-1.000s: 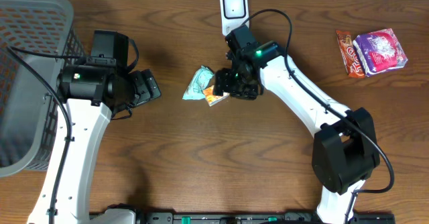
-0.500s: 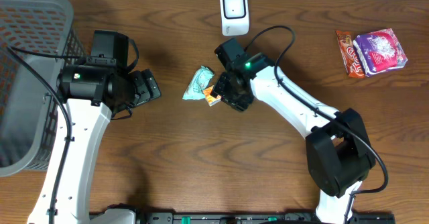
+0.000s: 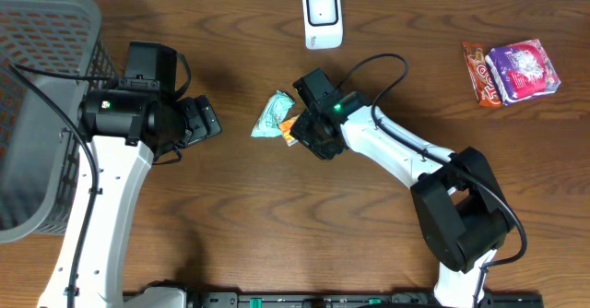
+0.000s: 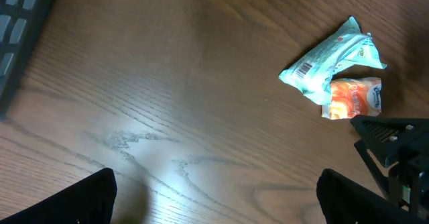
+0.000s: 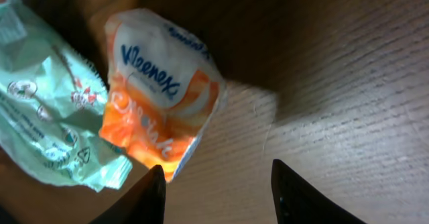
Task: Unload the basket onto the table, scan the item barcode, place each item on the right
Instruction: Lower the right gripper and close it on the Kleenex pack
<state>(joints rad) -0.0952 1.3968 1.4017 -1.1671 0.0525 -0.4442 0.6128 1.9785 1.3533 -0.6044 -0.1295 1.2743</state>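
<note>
My right gripper has the orange Kleenex pack lying slanted outside its fingers, so next I turn it in line with the pack and take the pack's orange end (image 5: 153, 145).
An orange Kleenex tissue pack (image 3: 289, 131) lies flat on the wooden table, touching a crumpled green packet (image 3: 274, 114) on its left. My right gripper (image 3: 309, 142) hovers low at the orange pack's right edge. In the right wrist view the gripper (image 5: 218, 184) is open over bare wood, its left fingertip (image 5: 149, 196) at the corner of the Kleenex pack (image 5: 161, 90). The white barcode scanner (image 3: 323, 17) stands at the back edge. My left gripper (image 3: 205, 119) is wide open and empty, well left of both packs (image 4: 352, 98).
A grey mesh basket (image 3: 37, 114) fills the far left. Two snack packets, one purple and one red (image 3: 512, 68), lie at the back right. The green packet (image 4: 332, 60) shows a barcode on its near end. My right arm's cable loops above its forearm.
My right gripper has slid away from the scanner, left and toward the front, down beside the orange pack, and its jaws have narrowed. The packs and the left arm have stayed put.
</note>
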